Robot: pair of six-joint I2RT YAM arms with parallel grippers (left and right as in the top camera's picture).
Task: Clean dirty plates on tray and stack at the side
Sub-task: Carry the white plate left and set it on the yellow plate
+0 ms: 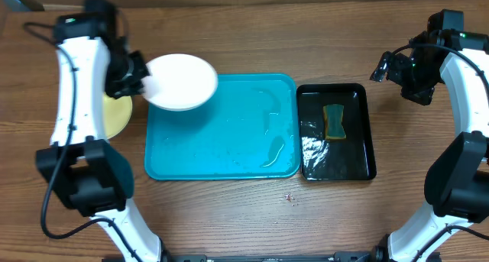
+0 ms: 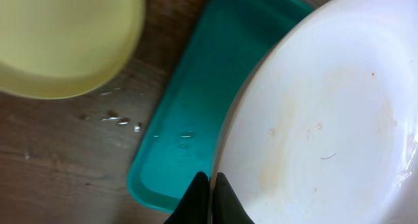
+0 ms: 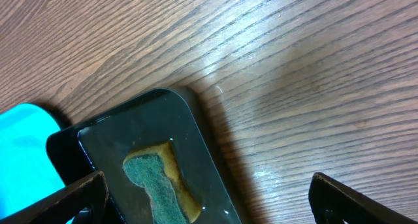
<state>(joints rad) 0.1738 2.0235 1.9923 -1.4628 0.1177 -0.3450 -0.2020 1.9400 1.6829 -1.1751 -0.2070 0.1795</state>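
Next, I let go with my left gripper so that the white plate rests on the pale yellow-green plate's side [image 1: 85,121] [image 2: 13,28] away from the turquoise tray.
My left gripper [image 1: 145,83] is shut on the rim of a white plate [image 1: 182,81], which hangs tilted over the far left corner of the turquoise tray [image 1: 229,151]. In the left wrist view both fingers [image 2: 196,196] pinch the white plate's [image 2: 326,106] edge, and faint orange smears show on its face above the tray [image 2: 189,113]. A pale yellow-green plate [image 1: 116,115] [image 2: 59,34] lies on the table left of the tray, partly hidden by my left arm. My right gripper [image 1: 396,68] [image 3: 209,181] hovers open and holds nothing, right of the black tray.
A narrow glossy black tray [image 1: 359,136] [image 3: 111,129] stands right of the turquoise one, with a green-and-yellow sponge [image 1: 334,121] [image 3: 157,181] lying in it. Water streaks lie on the turquoise tray's right half. Small crumbs [image 1: 288,197] lie on the wood near the front.
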